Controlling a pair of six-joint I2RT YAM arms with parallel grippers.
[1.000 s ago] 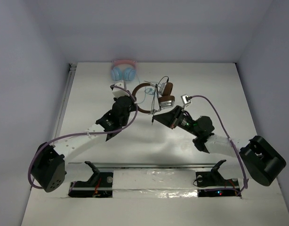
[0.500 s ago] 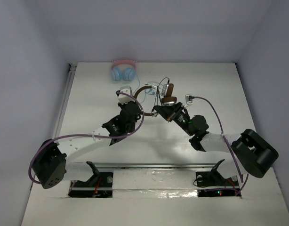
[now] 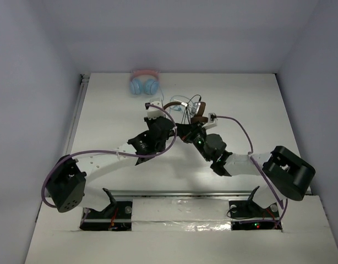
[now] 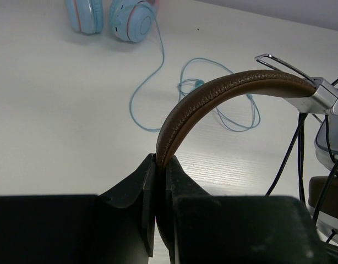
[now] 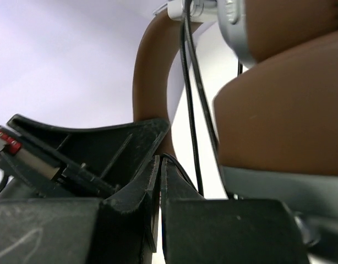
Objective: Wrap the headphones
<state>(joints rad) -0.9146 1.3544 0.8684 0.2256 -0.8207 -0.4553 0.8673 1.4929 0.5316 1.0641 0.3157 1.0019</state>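
Observation:
Next, my left gripper releases the brown headphones on the middle of the table (image 3: 190, 142) (image 4: 249, 191), just nearer than the blue cable.
The brown headphones (image 3: 199, 111) are held off the table at the far middle, ear cups to the right. My left gripper (image 3: 169, 117) is shut on the brown headband (image 4: 213, 93), which arches up to the silver yoke (image 4: 321, 100). My right gripper (image 3: 184, 131) is just right of the left one and below the ear cups. In the right wrist view it (image 5: 159, 163) is shut on the thin dark cable (image 5: 189, 110), beside the brown ear cup (image 5: 284, 121). More dark cable (image 4: 293, 148) hangs from the yoke.
Pink-and-light-blue headphones (image 3: 144, 82) lie at the far wall, also in the left wrist view (image 4: 127, 19). Their blue cable (image 4: 158, 77) loops across the table under the brown headband. White walls close the table at back and sides.
Both grippers have moved with the headphones: the left gripper went right and a little nearer, and the right gripper closed in beside it. The brown headphones shifted right.

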